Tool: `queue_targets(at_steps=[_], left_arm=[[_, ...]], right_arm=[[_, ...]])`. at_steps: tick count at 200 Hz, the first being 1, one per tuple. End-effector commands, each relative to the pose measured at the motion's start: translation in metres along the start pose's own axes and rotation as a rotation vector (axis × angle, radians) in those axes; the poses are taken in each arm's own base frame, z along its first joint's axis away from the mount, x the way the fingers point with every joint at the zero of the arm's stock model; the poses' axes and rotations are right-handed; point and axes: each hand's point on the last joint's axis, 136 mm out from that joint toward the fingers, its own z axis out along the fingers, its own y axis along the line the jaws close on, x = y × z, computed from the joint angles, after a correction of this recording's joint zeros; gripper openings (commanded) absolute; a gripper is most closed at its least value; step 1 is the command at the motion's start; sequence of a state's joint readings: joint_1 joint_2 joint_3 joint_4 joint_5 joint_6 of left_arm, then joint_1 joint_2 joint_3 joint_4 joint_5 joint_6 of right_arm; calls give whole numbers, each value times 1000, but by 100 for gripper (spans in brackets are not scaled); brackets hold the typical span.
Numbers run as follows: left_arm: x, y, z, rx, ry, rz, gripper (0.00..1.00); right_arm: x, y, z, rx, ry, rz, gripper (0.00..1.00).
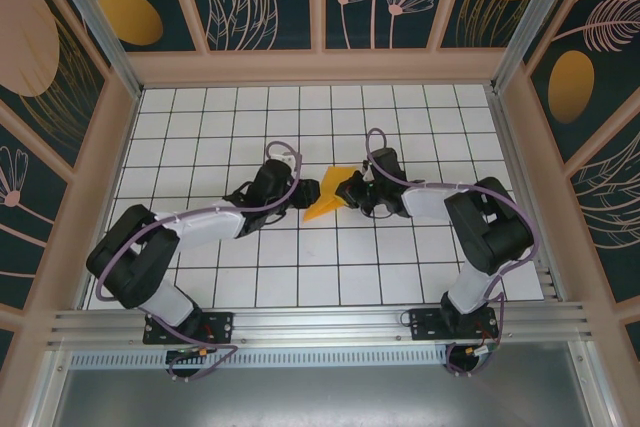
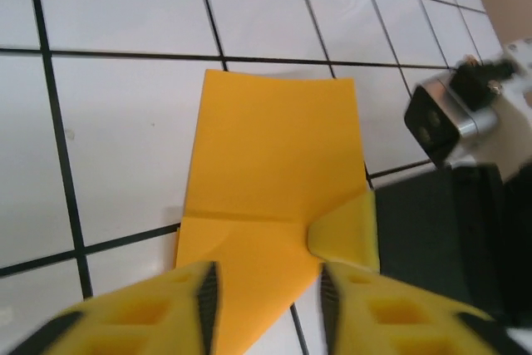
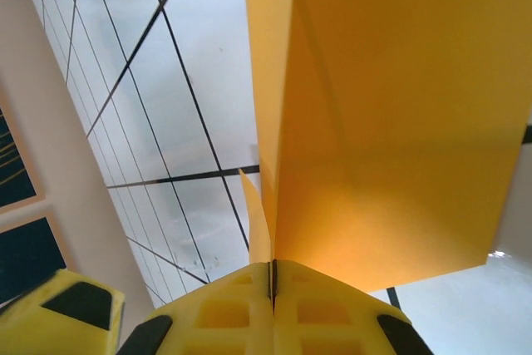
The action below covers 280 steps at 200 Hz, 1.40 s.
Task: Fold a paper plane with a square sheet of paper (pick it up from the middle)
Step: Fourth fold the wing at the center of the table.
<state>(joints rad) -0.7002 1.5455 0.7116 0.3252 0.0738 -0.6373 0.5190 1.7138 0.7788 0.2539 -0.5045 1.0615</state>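
The robot's right gripper pinches the paper's edge while the paper's near point lies loose, so next the left gripper pinches the near point [image 1: 309, 216] and raises the paper's flap upright before folding.
The orange-yellow sheet of paper [image 1: 328, 194] is folded into a pointed wedge and sits mid-table between both grippers. My right gripper [image 3: 273, 276] is shut on one edge of it, and the layered paper [image 3: 391, 114] rises from the closed jaws. In the left wrist view the paper [image 2: 274, 155] shows a crease across it, and one of the right gripper's fingertips [image 2: 345, 230] pinches its right edge. My left gripper [image 2: 266, 309] is open, its fingers astride the paper's near point without pressing it. Seen from above, the left gripper [image 1: 300, 193] and the right gripper [image 1: 350, 193] face each other.
The white gridded table [image 1: 250, 267] is fenced by a raised beige rim [image 1: 320, 67] and patterned wall panels. The right arm's black wrist [image 2: 449, 239] and its camera [image 2: 440, 114] crowd the right side of the left wrist view. Both arm bases stand at the near edge.
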Motion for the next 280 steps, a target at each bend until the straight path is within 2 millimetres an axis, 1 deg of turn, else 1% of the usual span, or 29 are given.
queue_targets(at_steps=[1,9,25,42,64,83,100,122,142,153,161,163,166,195,211,234,266,280], left_arm=[[-5,-7,-11,63,-82,193,54],[-6,-8,-14,76,-103,232,58],[-6,-6,-14,70,-130,301,61],[-1,-4,-11,74,-126,373,67],[0,-2,-6,70,-135,454,71],[1,0,-1,60,-149,525,70],[4,-3,0,77,-181,612,69],[3,2,8,45,-190,674,67],[6,4,19,30,-165,732,63],[11,1,24,38,-155,770,61],[10,-3,24,39,-168,795,60],[15,1,29,34,-150,802,59],[17,2,31,29,-145,811,59],[22,1,41,22,-139,871,53],[21,2,44,10,-144,882,46],[18,5,42,-10,-164,884,35],[24,4,42,16,-143,869,18],[31,4,44,38,-118,847,13]], right_arm=[[-7,11,-3,-3,-26,31,0],[-7,12,-3,-3,-27,46,0],[-10,15,-3,-8,-32,66,0],[-12,18,-3,-6,-31,76,0],[-13,20,-3,-9,-23,85,0],[-14,20,-3,-14,-16,94,0],[-14,20,-3,-15,-14,100,0],[-15,19,-4,-14,-12,105,0],[-14,18,-4,-11,-9,107,0],[-14,18,-4,-11,-4,108,0],[-13,18,-4,-10,-2,107,0],[-14,18,-4,-10,-2,107,0],[-13,18,-4,-10,-1,107,0],[-12,17,-5,-2,5,107,0],[-11,17,-5,1,8,107,0],[-10,15,-5,9,14,105,0],[-11,15,-6,9,14,110,0],[-13,17,-8,1,6,102,6]])
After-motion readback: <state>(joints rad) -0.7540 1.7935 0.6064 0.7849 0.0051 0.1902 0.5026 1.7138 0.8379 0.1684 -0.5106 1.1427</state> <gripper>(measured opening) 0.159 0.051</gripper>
